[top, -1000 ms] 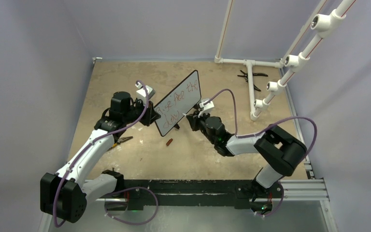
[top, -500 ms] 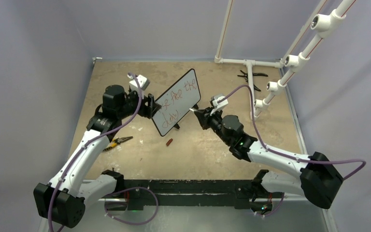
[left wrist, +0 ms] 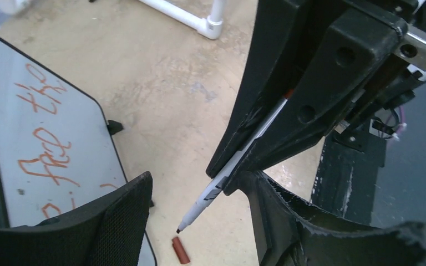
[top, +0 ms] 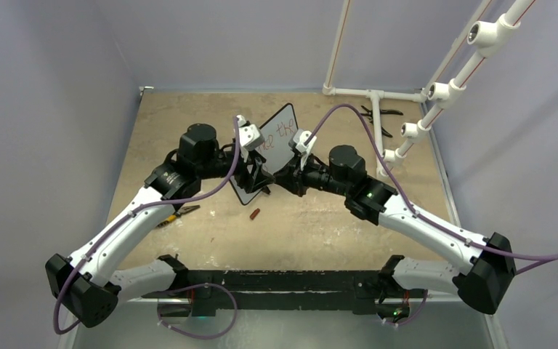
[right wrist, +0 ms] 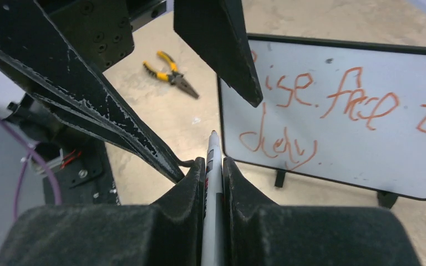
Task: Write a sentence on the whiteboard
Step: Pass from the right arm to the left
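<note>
I need to take the marker's tip end (left wrist: 198, 207) with my left gripper before my right gripper takes the marker crosswise, because it lies lengthwise along my right gripper's fingers.
The whiteboard (top: 282, 131) stands on the table on its small feet, tilted back, partly hidden by both wrists. The sentence (right wrist: 333, 102) is red handwriting in two lines; its words also show in the left wrist view on the whiteboard (left wrist: 39, 133). My right gripper (top: 288, 179) (right wrist: 214, 162) is shut on a white marker (right wrist: 213, 177), uncapped, tip pointing out in front of the board. My left gripper (top: 256, 173) (left wrist: 199, 177) is open just in front of the board. The marker (left wrist: 230, 169) tip hangs between its fingers, touching neither.
A red marker cap (top: 255, 214) (left wrist: 181, 250) lies on the table below the grippers. Yellow-handled pliers (top: 177, 213) (right wrist: 172, 75) lie to the left. Black pliers (top: 376, 116) and a white pipe frame (top: 375, 134) sit at the back right.
My left gripper opened, let go of the whiteboard's left edge, and swung right in front of it. My right gripper moved left with the marker to meet it.
</note>
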